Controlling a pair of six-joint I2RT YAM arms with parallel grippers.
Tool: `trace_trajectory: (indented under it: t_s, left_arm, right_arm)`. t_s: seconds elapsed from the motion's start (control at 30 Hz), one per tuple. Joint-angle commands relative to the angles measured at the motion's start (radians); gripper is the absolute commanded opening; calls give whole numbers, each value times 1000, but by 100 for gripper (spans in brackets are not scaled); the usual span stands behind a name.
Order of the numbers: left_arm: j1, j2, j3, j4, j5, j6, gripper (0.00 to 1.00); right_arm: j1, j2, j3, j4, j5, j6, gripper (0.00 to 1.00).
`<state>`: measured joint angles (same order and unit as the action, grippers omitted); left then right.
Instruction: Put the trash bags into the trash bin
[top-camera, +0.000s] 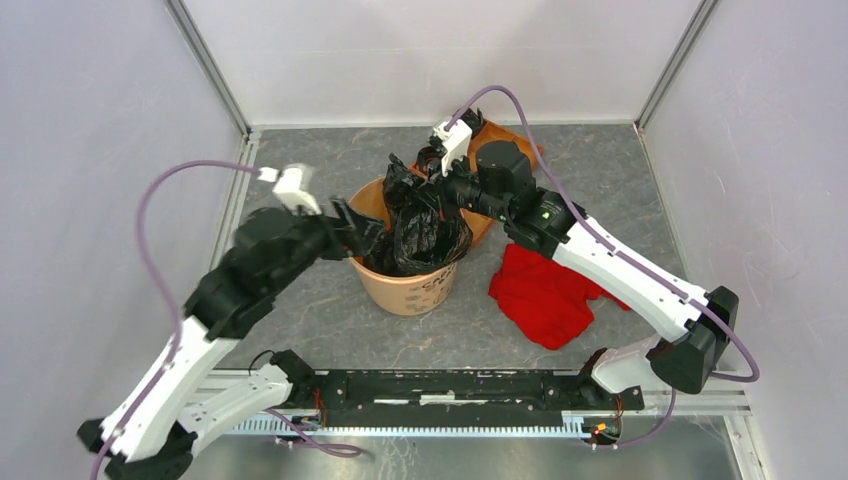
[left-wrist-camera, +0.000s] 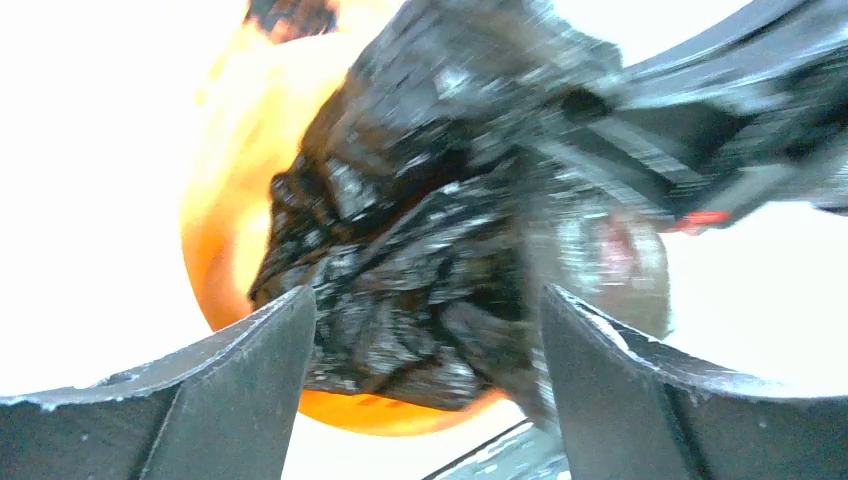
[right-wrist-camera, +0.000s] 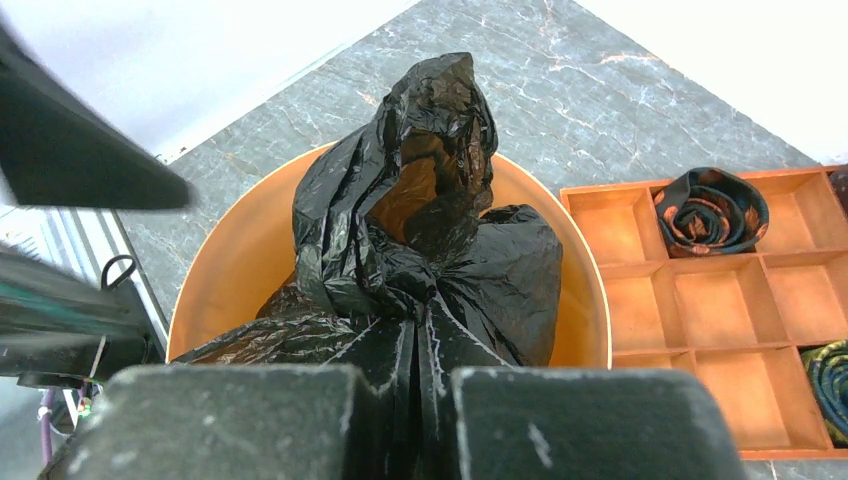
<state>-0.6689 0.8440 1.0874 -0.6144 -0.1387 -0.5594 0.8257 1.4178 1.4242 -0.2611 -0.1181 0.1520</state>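
I pinch the black trash bag's bunched fold over the bin with my right gripper, so next I open it, take the edge (top-camera: 463, 237) facing the red cloth and spread the bag.
The round orange trash bin (top-camera: 405, 285) stands mid-table with crinkly black trash bags (top-camera: 425, 230) heaped in it and rising above its rim. My right gripper (right-wrist-camera: 410, 378) reaches in from the front right and is shut on a pinched fold of the black trash bag (right-wrist-camera: 430, 240) over the trash bin (right-wrist-camera: 235, 260). My left gripper (left-wrist-camera: 425, 295) is at the bin's left rim with its jaws wide apart. Black film (left-wrist-camera: 420, 250) lies just beyond and between its fingers (left-wrist-camera: 250, 380), over the orange bin (left-wrist-camera: 225, 200). In the top view it is my left gripper (top-camera: 345, 225) at the rim and my right gripper (top-camera: 438, 190) above the bags.
A red cloth (top-camera: 545, 290) lies right of the bin under the right arm. A flat orange tray (right-wrist-camera: 700, 290) with square compartments sits behind the bin and holds a rolled dark fabric (right-wrist-camera: 712, 210). Walls close the table on three sides.
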Motion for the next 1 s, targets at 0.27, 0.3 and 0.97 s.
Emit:
trace_trajectory:
  t_s: [0.27, 0.3, 0.97]
  left_arm:
    - [1, 120, 179, 77, 358, -182, 98]
    - [0, 135, 177, 73, 359, -182, 92]
    - [1, -18, -9, 50, -2, -203, 2]
  right_arm:
    - [29, -45, -9, 111, -62, 14, 4]
    - [29, -52, -18, 121, -57, 23, 5]
    - [43, -85, -29, 57, 32, 14, 72]
